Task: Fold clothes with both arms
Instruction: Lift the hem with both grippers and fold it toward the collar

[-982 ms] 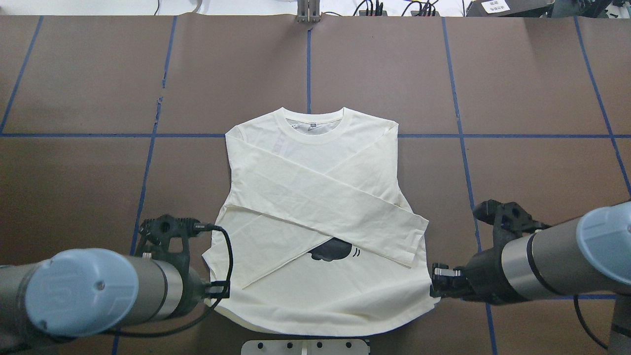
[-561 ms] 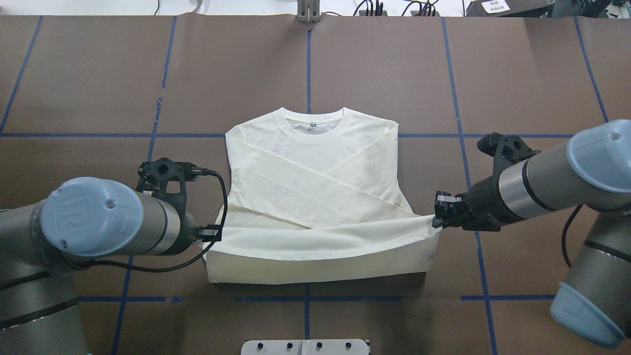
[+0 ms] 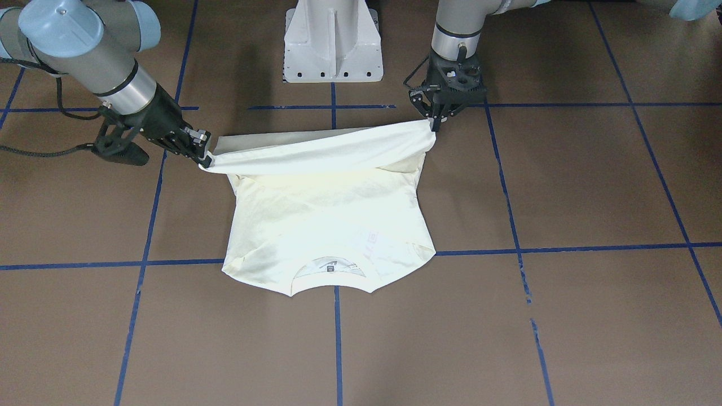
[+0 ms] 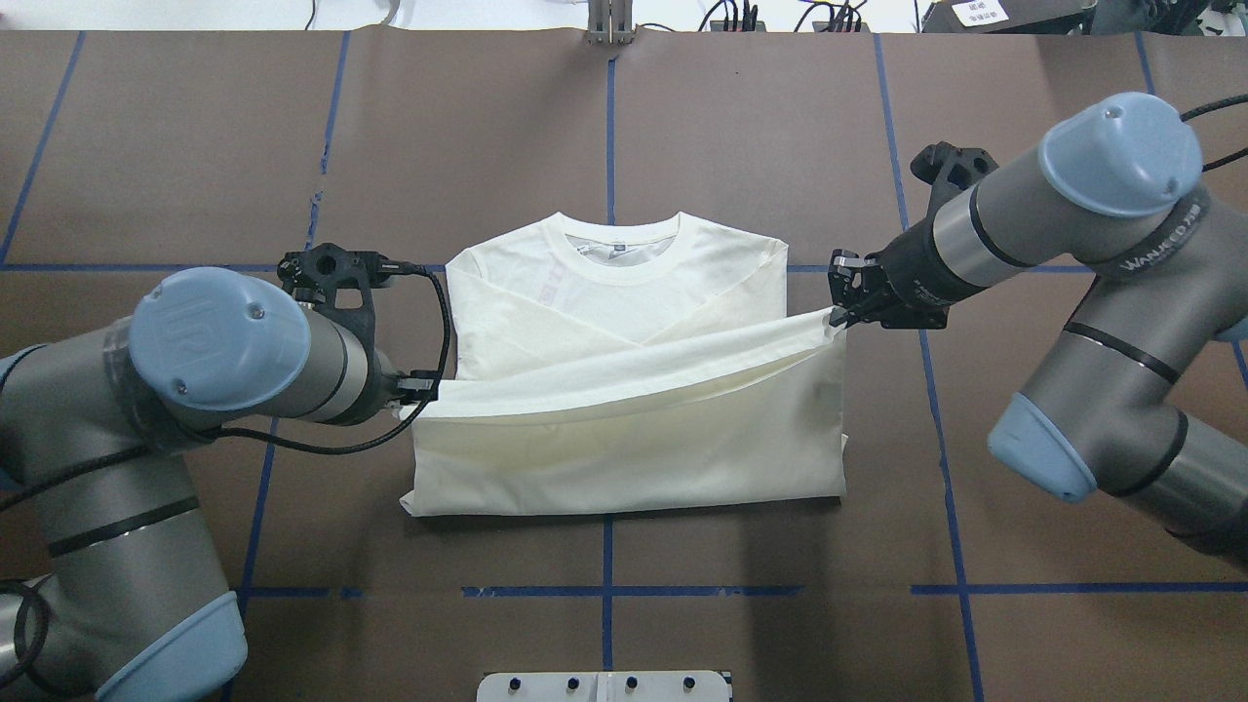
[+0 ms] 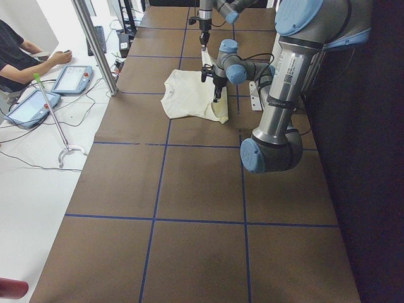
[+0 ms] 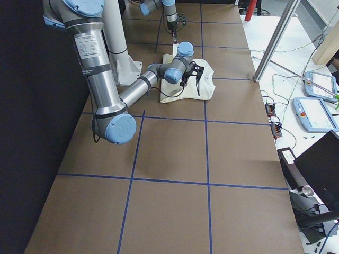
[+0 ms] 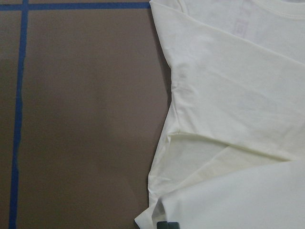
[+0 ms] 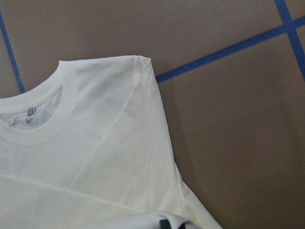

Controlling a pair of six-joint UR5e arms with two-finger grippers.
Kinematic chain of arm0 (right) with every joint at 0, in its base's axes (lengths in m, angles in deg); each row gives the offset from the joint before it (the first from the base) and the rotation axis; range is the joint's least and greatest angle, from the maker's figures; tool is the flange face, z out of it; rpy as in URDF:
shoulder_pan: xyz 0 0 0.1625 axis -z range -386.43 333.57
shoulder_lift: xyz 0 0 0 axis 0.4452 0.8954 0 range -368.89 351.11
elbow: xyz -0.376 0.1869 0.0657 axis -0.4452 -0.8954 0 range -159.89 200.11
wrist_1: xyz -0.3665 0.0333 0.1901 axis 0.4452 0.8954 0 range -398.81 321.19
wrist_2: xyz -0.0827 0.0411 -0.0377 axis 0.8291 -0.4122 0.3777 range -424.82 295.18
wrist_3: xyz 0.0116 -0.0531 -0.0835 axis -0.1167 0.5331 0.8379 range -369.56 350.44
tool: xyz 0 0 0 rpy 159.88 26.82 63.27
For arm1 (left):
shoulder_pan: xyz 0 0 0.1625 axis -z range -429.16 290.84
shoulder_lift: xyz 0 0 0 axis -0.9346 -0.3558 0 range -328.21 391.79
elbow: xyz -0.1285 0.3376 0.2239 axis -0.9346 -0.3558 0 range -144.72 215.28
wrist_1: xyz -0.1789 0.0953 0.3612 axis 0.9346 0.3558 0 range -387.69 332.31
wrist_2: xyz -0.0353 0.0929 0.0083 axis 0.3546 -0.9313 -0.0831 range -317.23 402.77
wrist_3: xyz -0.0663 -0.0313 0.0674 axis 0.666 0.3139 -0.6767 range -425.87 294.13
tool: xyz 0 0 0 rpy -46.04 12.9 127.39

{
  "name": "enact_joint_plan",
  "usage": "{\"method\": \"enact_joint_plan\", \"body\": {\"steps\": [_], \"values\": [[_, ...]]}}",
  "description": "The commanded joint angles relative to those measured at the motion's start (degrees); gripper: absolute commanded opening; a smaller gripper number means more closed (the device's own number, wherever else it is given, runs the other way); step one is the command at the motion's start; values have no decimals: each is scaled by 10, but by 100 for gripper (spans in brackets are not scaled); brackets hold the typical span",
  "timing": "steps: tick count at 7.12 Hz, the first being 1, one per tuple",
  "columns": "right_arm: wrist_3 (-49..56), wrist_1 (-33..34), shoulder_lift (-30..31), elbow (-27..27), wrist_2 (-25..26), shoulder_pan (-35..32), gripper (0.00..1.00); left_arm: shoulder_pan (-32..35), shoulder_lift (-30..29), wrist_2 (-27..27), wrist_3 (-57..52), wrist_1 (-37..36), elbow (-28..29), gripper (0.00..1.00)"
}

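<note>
The robot's left gripper needs to release the hem's corner just past the shirt's sleeve tip (image 3: 447, 244) (image 7: 132, 15), next to the blue tape line.
The clothes (image 4: 624, 458), a cream long-sleeved T-shirt, lie mid-table with the ribbed collar (image 4: 614, 255) at the far side. The lower part is folded up, plain reverse showing, and its hem hangs stretched between both arms. My left gripper (image 4: 421, 390) is shut on the hem's left corner, beside the shirt's left edge. The right gripper (image 4: 840, 310) is shut on the other corner, further forward, near the right shoulder. From the front, the hem sags between the right gripper (image 3: 204, 158) and the left gripper (image 3: 435, 121) above the shirt (image 3: 327, 225). The print is hidden.
The white pedestal base (image 3: 333, 42) stands at the table's near edge, behind the fold. Blue tape lines (image 4: 609, 127) grid the brown table. Cables (image 4: 741, 15) lie along the far edge. A person (image 5: 19, 57) sits with tablets beyond the table's side.
Both grippers have carried the hem away from the robot towards the collar, the right one further. The fold line has moved up the shirt, and the cat print is covered, the crossed sleeves only partly.
</note>
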Motion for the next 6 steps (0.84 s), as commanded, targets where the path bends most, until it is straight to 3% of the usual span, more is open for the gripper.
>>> {"method": "enact_joint_plan", "body": {"steps": [1, 5, 6], "values": [[4, 0, -55, -76, -1, -20, 0, 60, -27, 1, -19, 59, 91, 0], [28, -2, -138, -230, 1, -36, 0, 97, -87, -2, -21, 216, 298, 0], [40, -1, -145, -253, 3, -37, 0, 103, -91, -4, -22, 232, 321, 0]]}}
